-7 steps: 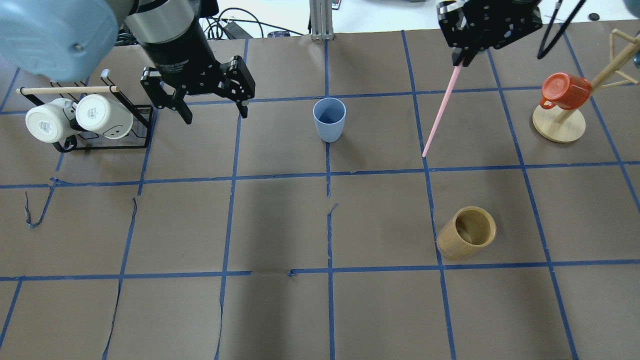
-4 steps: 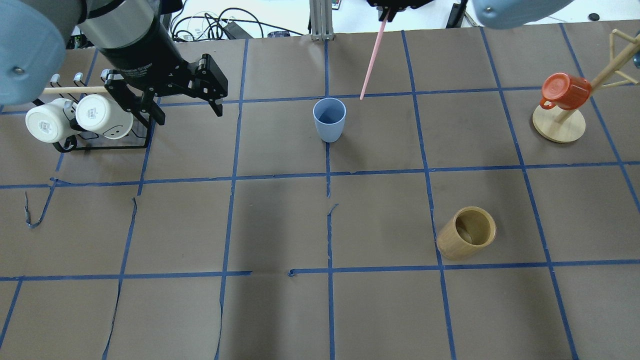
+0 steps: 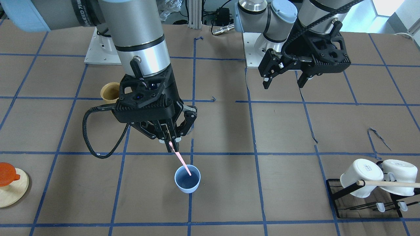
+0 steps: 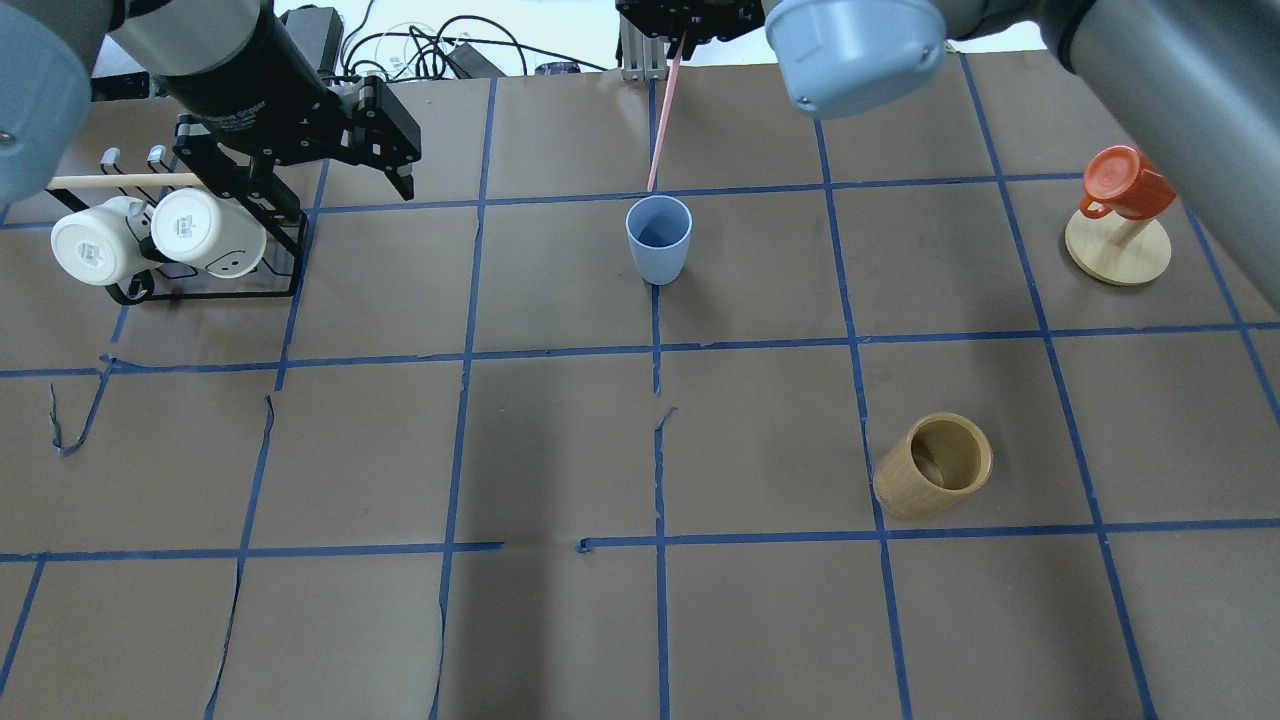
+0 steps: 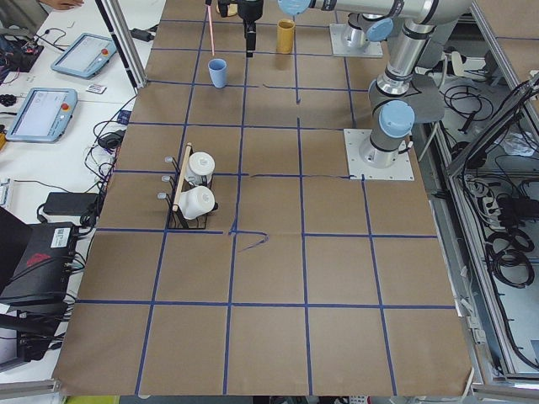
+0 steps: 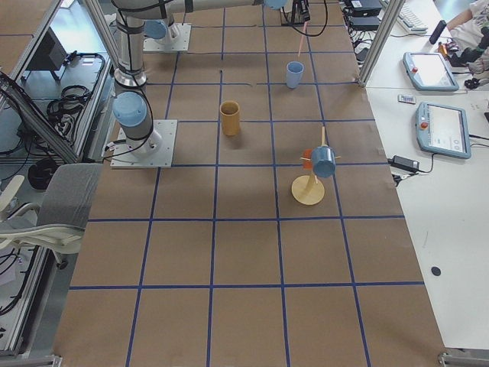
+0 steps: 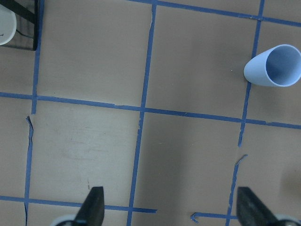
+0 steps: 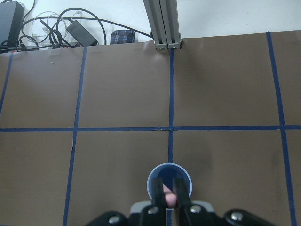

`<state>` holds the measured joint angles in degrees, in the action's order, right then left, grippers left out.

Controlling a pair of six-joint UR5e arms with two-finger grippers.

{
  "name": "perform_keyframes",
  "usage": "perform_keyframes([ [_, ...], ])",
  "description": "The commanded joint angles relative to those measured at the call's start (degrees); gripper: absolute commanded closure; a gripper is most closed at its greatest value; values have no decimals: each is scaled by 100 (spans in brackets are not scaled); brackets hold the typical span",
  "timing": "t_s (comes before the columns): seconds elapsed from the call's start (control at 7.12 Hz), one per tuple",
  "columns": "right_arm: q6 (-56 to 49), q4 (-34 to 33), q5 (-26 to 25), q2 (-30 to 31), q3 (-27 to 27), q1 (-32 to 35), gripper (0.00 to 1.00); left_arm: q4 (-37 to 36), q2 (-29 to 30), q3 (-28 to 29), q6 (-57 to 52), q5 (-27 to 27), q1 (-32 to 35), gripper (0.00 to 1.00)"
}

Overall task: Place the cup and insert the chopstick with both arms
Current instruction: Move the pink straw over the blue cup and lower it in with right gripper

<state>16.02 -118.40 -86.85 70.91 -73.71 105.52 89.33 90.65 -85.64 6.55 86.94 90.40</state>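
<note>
I will use my right gripper to release the pink straw inside the light-blue cup [image 3: 185, 174] [image 8: 170, 181] that stands on the blue tape line.
The light-blue cup [image 4: 659, 238] stands upright near the table's far middle; it also shows in the front view [image 3: 187, 178] and the left wrist view [image 7: 273, 72]. My right gripper [image 3: 170, 142] is shut on the upper end of the pink straw [image 3: 179, 159], which hangs steeply down. Its lower tip is over the cup's mouth, a little above the rim. The right wrist view shows the cup [image 8: 170, 183] directly under the shut fingers. My left gripper [image 4: 345, 200] is open and empty, high to the cup's left, near the mug rack.
A tan bamboo cylinder [image 4: 935, 465] stands right of centre, nearer the robot. A black rack [image 4: 285, 255] with two white mugs and a wooden rod [image 4: 120, 181] is at the far left. A red mug [image 4: 1125, 180] hangs on a wooden tree at the far right.
My right gripper carried the straw leftward, from right of the cup to over its mouth. My left gripper drew back to the far left, still open.
</note>
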Motion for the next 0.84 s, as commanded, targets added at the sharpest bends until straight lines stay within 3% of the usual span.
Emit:
perform_keyframes([
  [0.0,-37,19,-234,-86,-126,30,91,-12,6,4,-957,8,4,0],
  [0.42,189,-155,-333,-155,-574,39,90,6,-12,12,-797,16,-5,0],
  [0.7,252,-201,-324,-270,-583,135,90,23,-29,12,-743,25,-5,0],
])
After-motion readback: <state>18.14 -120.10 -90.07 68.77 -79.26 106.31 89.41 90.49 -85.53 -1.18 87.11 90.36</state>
